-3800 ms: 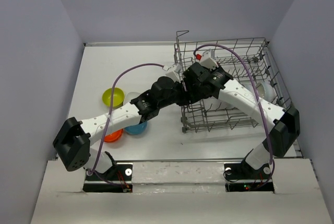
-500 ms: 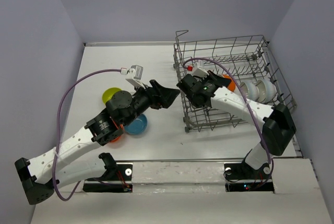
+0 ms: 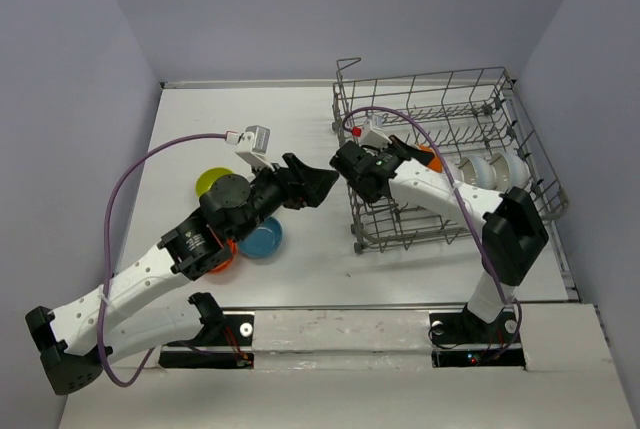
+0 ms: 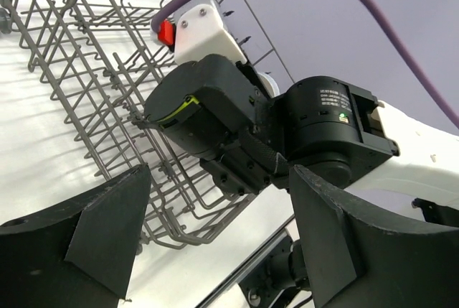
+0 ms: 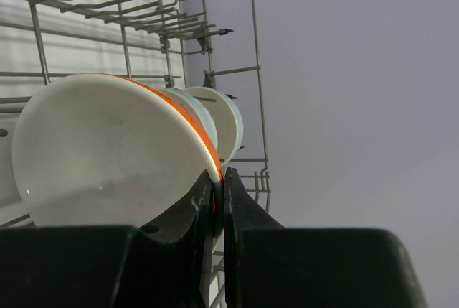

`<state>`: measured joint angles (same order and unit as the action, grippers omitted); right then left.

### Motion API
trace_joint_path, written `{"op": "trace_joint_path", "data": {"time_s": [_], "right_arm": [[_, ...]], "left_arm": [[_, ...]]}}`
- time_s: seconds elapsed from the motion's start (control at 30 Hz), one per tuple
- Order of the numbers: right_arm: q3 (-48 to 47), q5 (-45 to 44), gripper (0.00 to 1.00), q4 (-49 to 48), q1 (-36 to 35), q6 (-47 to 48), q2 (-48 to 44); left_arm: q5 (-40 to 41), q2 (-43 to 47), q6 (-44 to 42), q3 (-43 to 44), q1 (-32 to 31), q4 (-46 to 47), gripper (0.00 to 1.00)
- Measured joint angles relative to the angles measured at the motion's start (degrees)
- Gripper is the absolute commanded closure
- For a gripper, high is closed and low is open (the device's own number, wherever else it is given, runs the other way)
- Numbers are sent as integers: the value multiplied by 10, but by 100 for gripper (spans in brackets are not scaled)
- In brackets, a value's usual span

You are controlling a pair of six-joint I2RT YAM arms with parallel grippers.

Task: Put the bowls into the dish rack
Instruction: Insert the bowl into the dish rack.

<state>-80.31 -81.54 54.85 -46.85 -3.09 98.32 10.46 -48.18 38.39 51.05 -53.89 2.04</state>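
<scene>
The robot's right gripper needs to set free the orange-red bowl on edge in the dish rack (image 3: 416, 178) (image 5: 115, 156), next to the nearest white bowl.
The grey wire dish rack (image 3: 430, 77) stands at the right of the table. Inside it my right gripper (image 3: 420, 155) is shut on the rim of an orange-red bowl (image 3: 434, 160). The right wrist view shows the white inside of that bowl (image 5: 107, 150) with its orange edge pinched in my right gripper (image 5: 219, 182). Two white bowls (image 3: 490, 171) stand on edge just beyond it. My left gripper (image 3: 312, 185) hangs open and empty just left of the rack. On the table lie a yellow-green bowl (image 3: 210, 184), a blue bowl (image 3: 262, 241) and another orange-red bowl (image 3: 222, 260), partly under the left arm.
The left wrist view looks between its wide-apart fingers (image 4: 107, 229) at the right arm's wrist (image 4: 237, 121) and the rack's wires (image 4: 72, 71). Grey walls close in the table on three sides. A purple cable (image 3: 150, 174) loops over each arm.
The left arm has drawn back out of the rack to its left side, gripper open. The right gripper now holds the orange-red bowl inside the rack and has shifted slightly left.
</scene>
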Motion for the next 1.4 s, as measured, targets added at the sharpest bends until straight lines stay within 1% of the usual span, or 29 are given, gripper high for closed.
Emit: {"op": "trace_joint_path", "data": {"time_s": [0.1, 0.33, 1.4], "right_arm": [[-6, 15, 99, 19, 0, -15, 12], [-9, 16, 99, 33, 0, -30, 15], [-41, 10, 99, 63, 3, -47, 43]], "left_arm": [[2, 3, -1, 0, 1, 0, 13], [3, 5, -5, 0, 4, -2, 13], [-6, 8, -17, 9, 15, -17, 12]]}}
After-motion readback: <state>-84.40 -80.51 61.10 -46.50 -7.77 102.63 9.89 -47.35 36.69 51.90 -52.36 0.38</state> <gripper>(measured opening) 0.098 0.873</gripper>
